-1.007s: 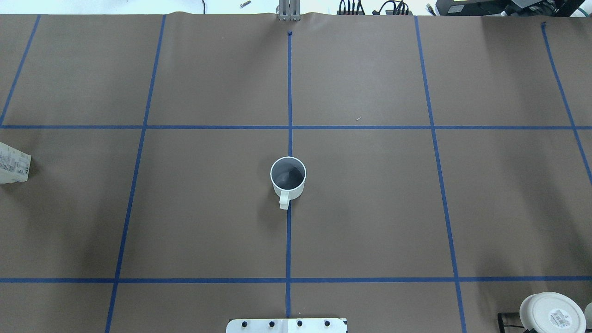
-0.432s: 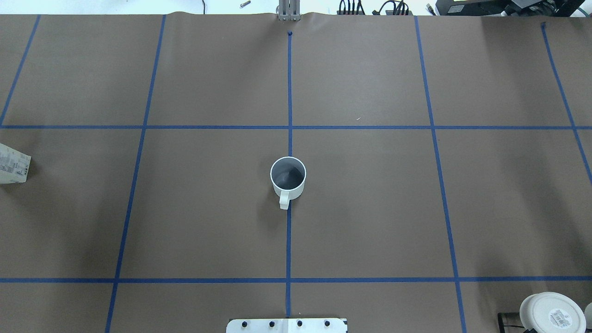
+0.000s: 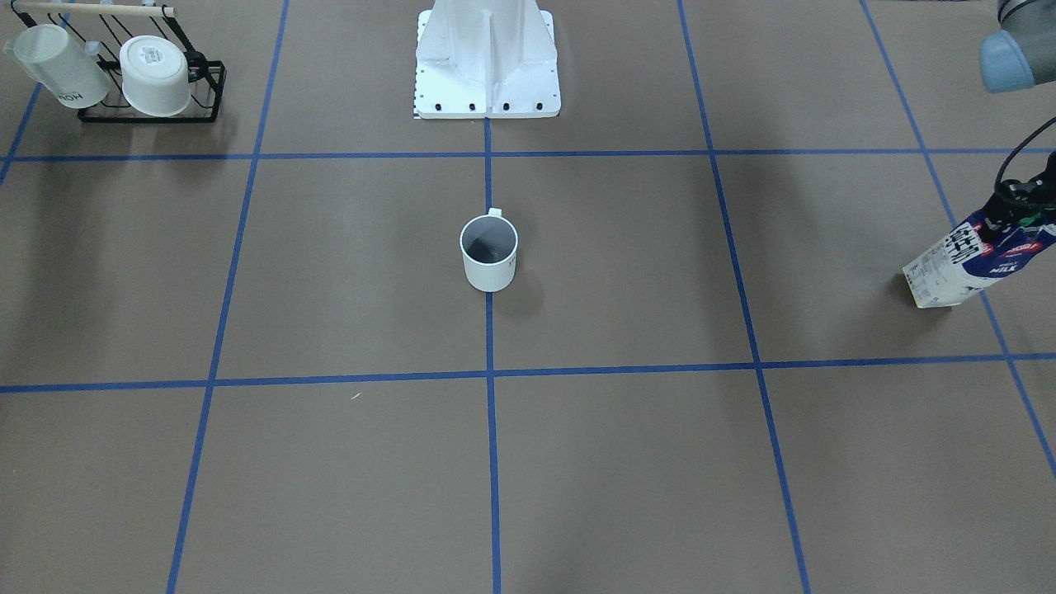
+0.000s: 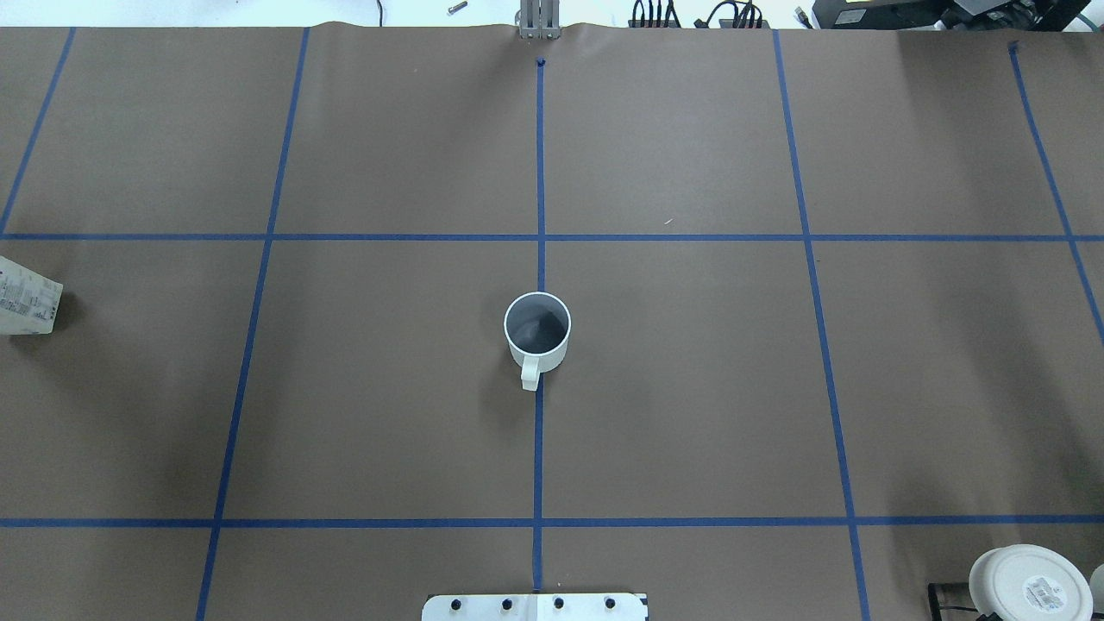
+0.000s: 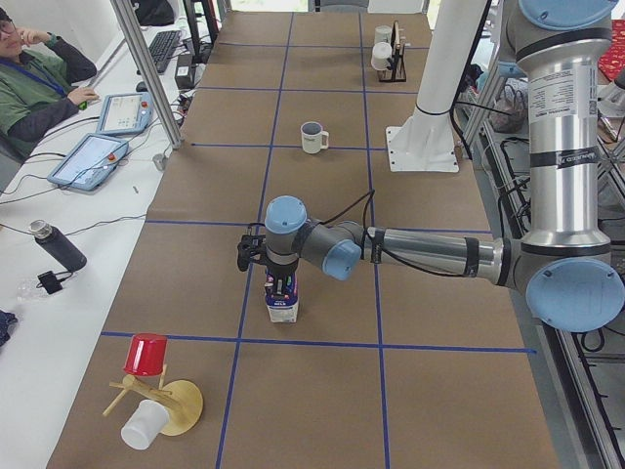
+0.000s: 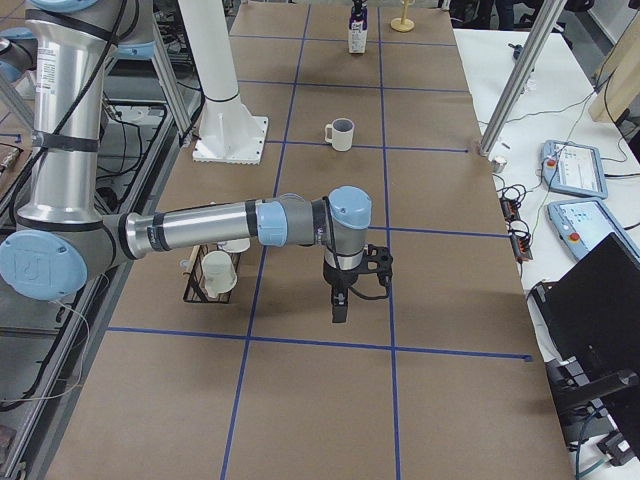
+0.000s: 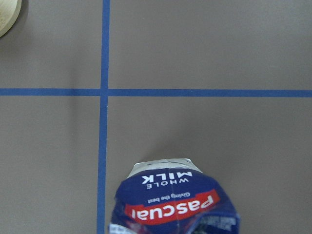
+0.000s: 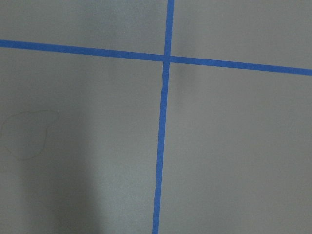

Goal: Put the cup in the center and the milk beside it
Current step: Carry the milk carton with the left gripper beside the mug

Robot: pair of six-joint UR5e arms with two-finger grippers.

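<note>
I need to use my left gripper to set the milk carton down upright, against the white cup's side nearest that gripper [image 3: 544,284].
The plain white cup [image 4: 536,332] stands upright on the center of the brown gridded surface [image 4: 690,379], on the middle blue tape line, handle toward the robot. It also shows in the front-facing view [image 3: 488,253]. The milk carton [image 3: 969,264] is far out on my left side, only its base end showing at the overhead view's left edge [image 4: 28,297]. My left gripper [image 3: 1016,216] is shut on the carton's top; the left wrist view looks straight down on the carton [image 7: 175,204]. My right gripper [image 6: 340,300] hangs over bare table; I cannot tell whether it is open or shut.
A black rack [image 3: 148,78] with two white cups stands near the robot's right side, beside the white robot base [image 3: 487,70]. A wooden stand with a red cup [image 5: 146,357] sits past the carton. An operator and tablets [image 5: 98,147] are along the far edge.
The milk carton at the overhead view's left edge has shifted slightly away from the robot. The cup has not moved.
</note>
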